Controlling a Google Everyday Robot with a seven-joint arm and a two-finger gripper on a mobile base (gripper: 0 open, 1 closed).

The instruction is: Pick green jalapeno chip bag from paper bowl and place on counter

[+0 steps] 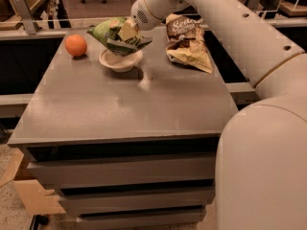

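Observation:
My gripper will release the green jalapeno chip bag on the grey counter (134,90) in front of the paper bowl. The bag now hangs just above that bowl.
The green jalapeno chip bag (111,34) is crinkled and hangs just above the paper bowl (120,60), lifted clear of its rim. My gripper (127,31) is shut on the bag's upper right part, at the end of the white arm that reaches in from the right. The white bowl sits at the back left of the grey counter (115,107) and looks empty. The bag hides the bowl's far rim.
An orange round fruit (76,45) lies left of the bowl. A brown-and-tan chip bag (187,42) lies at the back right. My arm's large white body (264,166) fills the lower right. A cardboard box (29,190) stands on the floor at lower left.

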